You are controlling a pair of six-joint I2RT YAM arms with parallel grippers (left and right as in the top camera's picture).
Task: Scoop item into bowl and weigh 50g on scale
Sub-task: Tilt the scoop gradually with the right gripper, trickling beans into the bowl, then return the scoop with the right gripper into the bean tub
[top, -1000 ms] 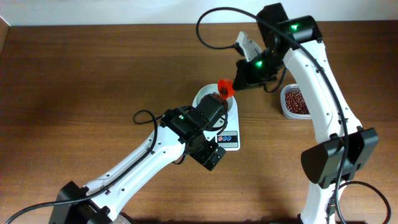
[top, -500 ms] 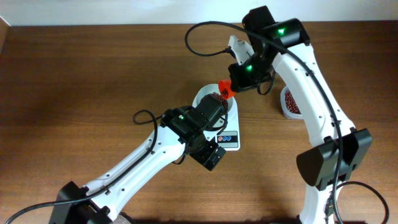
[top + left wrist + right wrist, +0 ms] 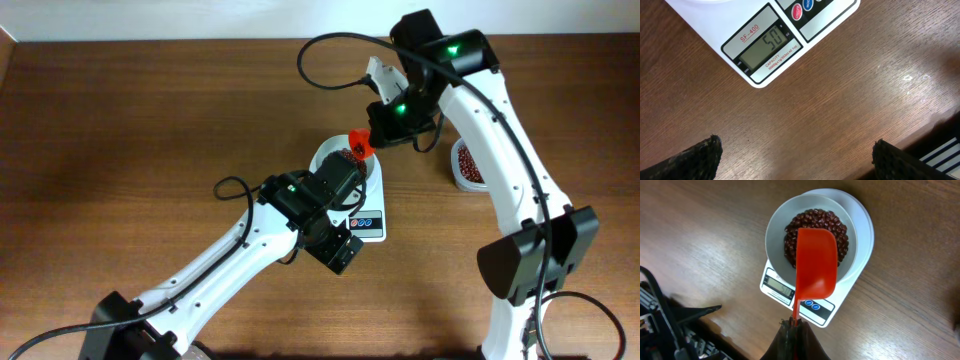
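Next, I release the red scoop from my right gripper on top of the beans in the clear plastic tub (image 3: 499, 161).
The white bowl (image 3: 774, 235) sits on the white scale (image 3: 862, 235) and holds a heap of dark reddish-brown beans (image 3: 812, 217). My right gripper (image 3: 796, 325) is shut on the handle of a red scoop (image 3: 815, 262). The scoop hangs empty over the bowl. In the overhead view the scoop (image 3: 360, 143) is at the bowl's (image 3: 328, 155) far right rim. My left gripper (image 3: 797, 155) is open and empty, low over the table just in front of the scale's display (image 3: 767, 47), which reads 50. My left wrist hides much of the scale (image 3: 368, 224) from above.
A clear plastic tub of beans (image 3: 468, 165) stands right of the scale, partly hidden behind my right arm. My left arm runs from the front left of the table to the scale.
My right arm has swung a little to the left and now covers more of the tub. The scoop stays over the bowl. The left arm has not moved.
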